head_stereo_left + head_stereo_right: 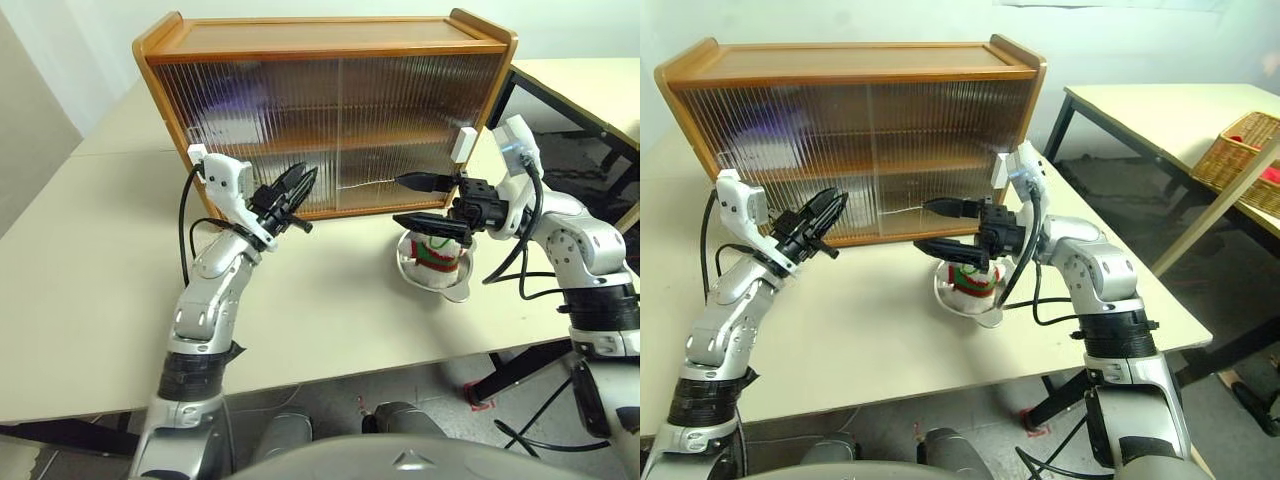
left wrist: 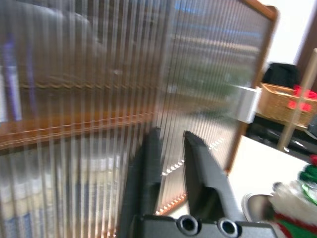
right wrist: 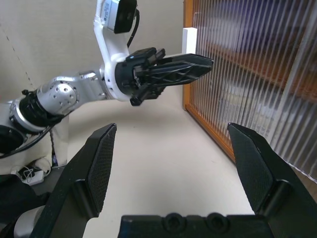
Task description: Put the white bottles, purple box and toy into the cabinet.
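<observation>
The cabinet's white handle nearest the toy is next for my right gripper, which should go past the toy and close beside the outer side (image 1: 473, 147) of that handle.
The cabinet (image 1: 330, 40) stands at the back of the table with both ribbed sliding doors closed. A purple blur (image 1: 240, 97) shows behind the left door on the upper shelf. Pale shapes with blue print (image 2: 29, 203) show low behind it; through the ribs I cannot tell whether these are the purple box and white bottles. The toy (image 1: 436, 256) sits in a steel bowl (image 1: 455, 290) in front of the right door. My right gripper (image 1: 405, 200) hangs wide open just above the toy, pointing left. My left gripper (image 1: 306, 184) is in front of the left door, narrowly open and holding nothing.
White handles sit at the cabinet's outer edges, one on the left door (image 1: 197, 153) and one on the right door (image 1: 462, 143). A second table (image 1: 1160, 110) stands to the right with a wicker basket (image 1: 1250, 150) on it.
</observation>
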You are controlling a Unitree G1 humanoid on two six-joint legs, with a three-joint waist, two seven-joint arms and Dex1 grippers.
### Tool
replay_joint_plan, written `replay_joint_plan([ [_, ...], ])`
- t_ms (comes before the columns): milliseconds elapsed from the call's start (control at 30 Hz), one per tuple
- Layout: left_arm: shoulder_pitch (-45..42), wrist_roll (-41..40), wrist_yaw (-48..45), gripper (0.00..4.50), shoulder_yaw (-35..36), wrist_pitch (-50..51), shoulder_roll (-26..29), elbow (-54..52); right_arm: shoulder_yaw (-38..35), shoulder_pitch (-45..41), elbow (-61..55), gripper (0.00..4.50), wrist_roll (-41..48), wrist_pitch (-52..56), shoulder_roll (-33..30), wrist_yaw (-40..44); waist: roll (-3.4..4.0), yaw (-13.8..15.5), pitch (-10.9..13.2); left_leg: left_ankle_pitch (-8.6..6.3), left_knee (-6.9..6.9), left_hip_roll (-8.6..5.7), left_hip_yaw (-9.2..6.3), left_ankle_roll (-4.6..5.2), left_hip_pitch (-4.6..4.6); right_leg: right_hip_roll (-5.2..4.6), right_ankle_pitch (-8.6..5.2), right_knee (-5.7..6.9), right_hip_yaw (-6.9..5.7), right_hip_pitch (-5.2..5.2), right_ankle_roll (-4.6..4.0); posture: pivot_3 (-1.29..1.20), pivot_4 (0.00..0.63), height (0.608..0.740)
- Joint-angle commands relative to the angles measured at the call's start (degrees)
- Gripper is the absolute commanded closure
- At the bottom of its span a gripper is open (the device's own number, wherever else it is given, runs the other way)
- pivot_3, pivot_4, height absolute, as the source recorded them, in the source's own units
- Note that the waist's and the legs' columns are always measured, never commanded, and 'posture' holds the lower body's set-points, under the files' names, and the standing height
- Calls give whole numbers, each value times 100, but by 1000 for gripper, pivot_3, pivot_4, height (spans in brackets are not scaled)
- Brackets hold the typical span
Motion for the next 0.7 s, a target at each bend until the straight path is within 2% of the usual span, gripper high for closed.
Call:
replay_joint_plan([
  [33,128,-287,-618,2130,216,88,464,-14,34,-45,41,0,-78,-64,-8,34,1,0,0,0,-1,1,-4,0,1,1,0,1,0,-1,0,-43,0,740],
  [233,391,-866,-1662,31,513,194,1215,12,29,-33,41,0,-77,-77,-21,27,5,9,-2,-2,-1,2,-18,-3,-2,-1,-4,2,1,-6,-6,-42,0,740],
  [367,676,-1594,-2527,8,807,598,1715,-5,-1,15,65,0,-120,-137,-36,-21,7,8,-3,-10,-2,15,-26,-17,-10,-10,-6,2,6,-18,-16,-43,0,740],
  [433,769,-1772,-2806,8,860,711,1907,1,-48,23,118,0,-166,-197,-28,-112,8,5,-4,-18,-2,42,-24,-31,-16,-14,-5,2,13,-30,-50,-43,0,740],
  [533,769,-1790,-2907,8,890,734,2013,36,-191,1,295,0,-259,-362,-17,-318,12,12,-6,-19,-13,55,-39,-33,-21,-16,15,4,2,-46,-110,-50,0,740],
  [700,714,-1834,-2882,8,924,819,2032,-9,-412,47,696,0,-535,-801,-48,-740,17,-1,-8,-19,-26,73,-39,-32,-27,2,6,17,2,-63,-112,-53,0,740],
])
